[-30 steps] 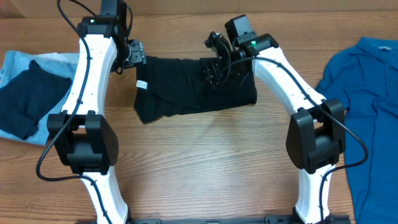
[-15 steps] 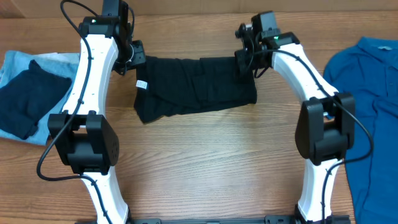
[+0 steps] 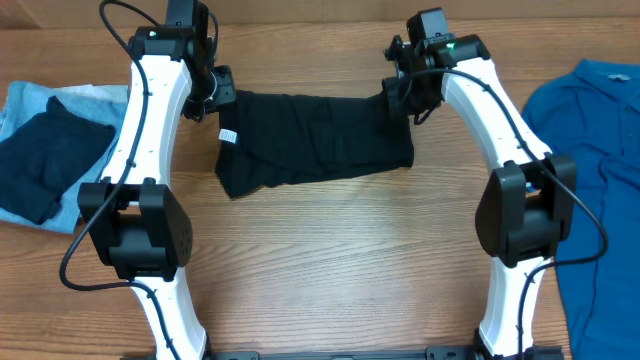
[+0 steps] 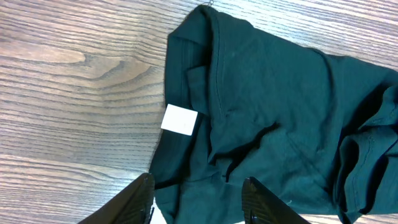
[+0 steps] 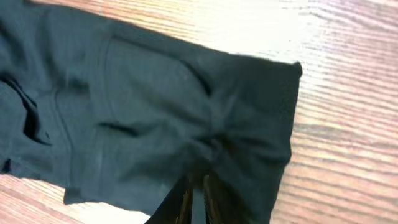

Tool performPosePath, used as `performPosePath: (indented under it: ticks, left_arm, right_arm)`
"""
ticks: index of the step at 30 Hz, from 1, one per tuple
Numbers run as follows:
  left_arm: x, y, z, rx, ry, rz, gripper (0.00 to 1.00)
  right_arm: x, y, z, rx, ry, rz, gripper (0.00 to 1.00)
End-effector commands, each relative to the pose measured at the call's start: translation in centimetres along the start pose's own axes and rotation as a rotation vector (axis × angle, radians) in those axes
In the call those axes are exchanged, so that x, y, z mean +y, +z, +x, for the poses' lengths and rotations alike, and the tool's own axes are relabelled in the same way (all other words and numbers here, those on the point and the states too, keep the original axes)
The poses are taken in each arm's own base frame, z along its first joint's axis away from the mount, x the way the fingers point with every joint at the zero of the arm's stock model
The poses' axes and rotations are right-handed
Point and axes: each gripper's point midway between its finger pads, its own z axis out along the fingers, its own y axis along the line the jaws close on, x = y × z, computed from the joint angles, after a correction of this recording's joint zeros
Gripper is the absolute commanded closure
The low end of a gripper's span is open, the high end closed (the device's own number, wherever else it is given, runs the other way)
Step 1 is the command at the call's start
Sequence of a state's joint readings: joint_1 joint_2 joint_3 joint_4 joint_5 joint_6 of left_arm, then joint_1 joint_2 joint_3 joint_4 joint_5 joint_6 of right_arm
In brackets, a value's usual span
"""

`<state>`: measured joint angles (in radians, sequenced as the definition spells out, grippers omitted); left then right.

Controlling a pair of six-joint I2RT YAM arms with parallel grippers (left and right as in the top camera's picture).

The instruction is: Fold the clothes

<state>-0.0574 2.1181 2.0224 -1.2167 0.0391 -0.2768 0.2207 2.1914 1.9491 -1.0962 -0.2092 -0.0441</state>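
Observation:
Next, I open my right gripper and take the garment's end edge (image 5: 284,171) before pulling, as its shut fingers sit over creased cloth inside the black garment's end.
A black garment (image 3: 315,140) lies roughly folded at the table's far middle, its white label (image 3: 228,136) near the left end. My left gripper (image 3: 218,95) hovers over that left end. In the left wrist view its fingers stand apart (image 4: 199,200) astride the cloth (image 4: 267,93) just below the label (image 4: 180,119). My right gripper (image 3: 400,95) is at the garment's far right corner. In the right wrist view it is shut (image 5: 198,183), and the black fabric (image 5: 155,106) bunches into creases at its tips.
A blue shirt (image 3: 590,180) is spread out at the table's right edge. At the left edge a dark navy folded piece (image 3: 40,165) rests on a light blue cloth (image 3: 25,100). Bare wood lies in front of the garment.
My right gripper moved from the garment's middle to its far right corner and closed on the fabric. The left arm stayed in place and its jaws moved further apart.

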Motion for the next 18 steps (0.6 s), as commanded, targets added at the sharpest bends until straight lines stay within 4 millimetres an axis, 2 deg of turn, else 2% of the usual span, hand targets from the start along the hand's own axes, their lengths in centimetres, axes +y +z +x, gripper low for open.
performPosePath:
  ticks: [1, 4, 6, 9, 11, 13, 14, 15, 16, 18]
  left_arm:
    - [-0.4, -0.4, 0.2, 0.006, 0.012, 0.014, 0.48]
    - [-0.4, -0.4, 0.2, 0.006, 0.012, 0.014, 0.46]
    - [-0.4, -0.4, 0.2, 0.006, 0.012, 0.013, 0.45]
    - [-0.4, -0.4, 0.2, 0.005, 0.012, 0.014, 0.44]
    - [-0.4, -0.4, 0.2, 0.006, 0.012, 0.014, 0.43]
    - [-0.7, -0.4, 0.3, 0.011, 0.013, 0.029, 0.44]
    - [-2.1, -0.5, 0.8, 0.031, 0.03, 0.101, 0.47]
    - [-4.6, -0.8, 1.4, 0.053, 0.092, 0.21, 0.55]
    - [-6.0, -1.0, 1.8, 0.06, 0.124, 0.262, 0.61]
    - [-10.4, -1.1, 2.7, 0.038, 0.215, 0.306, 0.95]
  right_arm:
    - [0.4, 2.2, 3.2, 0.08, 0.007, 0.003, 0.89]
    - [0.1, 6.7, 6.8, 0.126, -0.002, 0.001, 0.88]
    - [-0.2, 7.8, 7.5, 0.118, -0.003, 0.0, 0.87]
    - [0.4, 5.9, 5.1, 0.071, -0.014, -0.003, 0.85]
    - [1.5, 3.5, 3.0, 0.036, -0.02, -0.032, 0.81]
    - [2.3, 0.7, 0.9, -0.001, -0.023, -0.034, 0.71]
    - [2.0, -0.6, 0.0, -0.022, -0.003, -0.022, 0.58]
    - [1.3, -1.2, -0.5, -0.037, 0.02, -0.016, 0.55]
    - [0.8, -1.3, -0.6, -0.041, 0.034, -0.013, 0.54]
    - [-1.0, -1.6, -0.5, -0.04, 0.07, -0.001, 0.53]
